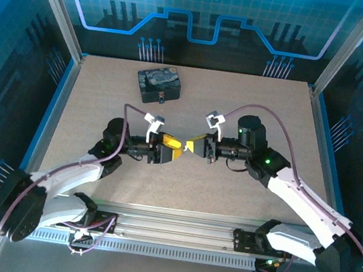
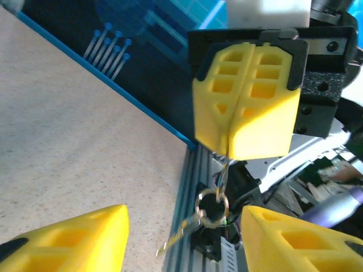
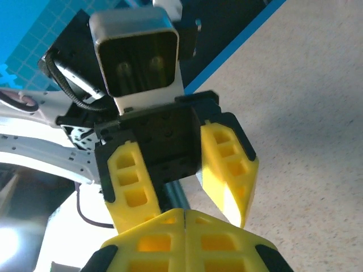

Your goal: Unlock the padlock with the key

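My left fingers surround the dangling ring, short of the held key, so next I move closer and pinch the key's end (image 2: 223, 177) beside my right gripper.
My right gripper (image 1: 191, 145) is shut, fingertips pressed together (image 3: 185, 212), and pinches a slim metal key (image 2: 225, 169) that sticks down from its tips. A silvery ring (image 2: 212, 207) hangs from that piece, and a second small key (image 2: 180, 237) dangles from the ring at a slant. My left gripper (image 1: 171, 148) faces the right one tip to tip above the table's middle. It is open, and its yellow fingers (image 2: 79, 241) stand on either side of the hanging ring without touching it. The padlock is on the front of the dark box.
A dark rectangular box (image 1: 158, 84) with a blue-yellow painted top sits at the back of the beige table (image 1: 241, 192), left of centre. Purple cables (image 1: 284, 127) loop over both arms. An aluminium rail (image 1: 175, 226) runs along the near edge, and blue walls enclose the table.
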Controlling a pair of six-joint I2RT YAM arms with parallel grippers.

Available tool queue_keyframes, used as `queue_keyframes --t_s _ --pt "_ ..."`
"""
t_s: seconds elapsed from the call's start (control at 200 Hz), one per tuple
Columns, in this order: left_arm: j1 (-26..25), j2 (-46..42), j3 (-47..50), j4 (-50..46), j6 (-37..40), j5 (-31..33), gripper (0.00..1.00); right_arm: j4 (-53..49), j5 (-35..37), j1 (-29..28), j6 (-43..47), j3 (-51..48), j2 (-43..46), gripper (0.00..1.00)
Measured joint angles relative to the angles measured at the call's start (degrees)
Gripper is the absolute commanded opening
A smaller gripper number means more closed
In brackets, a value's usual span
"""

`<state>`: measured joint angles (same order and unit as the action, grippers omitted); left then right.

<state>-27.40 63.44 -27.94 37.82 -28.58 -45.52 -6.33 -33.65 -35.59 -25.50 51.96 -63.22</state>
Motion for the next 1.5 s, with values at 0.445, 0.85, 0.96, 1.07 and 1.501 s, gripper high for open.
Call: queue_keyframes --t_s 0.445,0.85,0.96,1.07,1.501 --pt "0.0 -15.43 4.85 -6.69 2.82 9.68 0.78 -7.69 -0.07 -1.11 13.9 7.63 -3.56 0.0" --pt "-1.46 -4.04 4.87 8.0 -4.35 5.57 0.54 -7.39 -1.97 -3.69 15.08 7.63 -5.11 0.0" --pt "-2.05 -2.32 4.9 10.47 -5.68 4.85 0.52 -7.1 -1.88 -3.89 15.06 7.63 -5.11 0.0" --pt "-2.08 -2.34 4.96 11.5 -5.99 4.52 0.46 -7.13 -1.27 -3.89 15.02 7.63 -5.09 0.0" --pt "-2.14 -4.37 5.07 9.6 -5.4 4.07 0.39 -5.51 0.28 -3.89 12.5 7.63 -5.05 0.0"
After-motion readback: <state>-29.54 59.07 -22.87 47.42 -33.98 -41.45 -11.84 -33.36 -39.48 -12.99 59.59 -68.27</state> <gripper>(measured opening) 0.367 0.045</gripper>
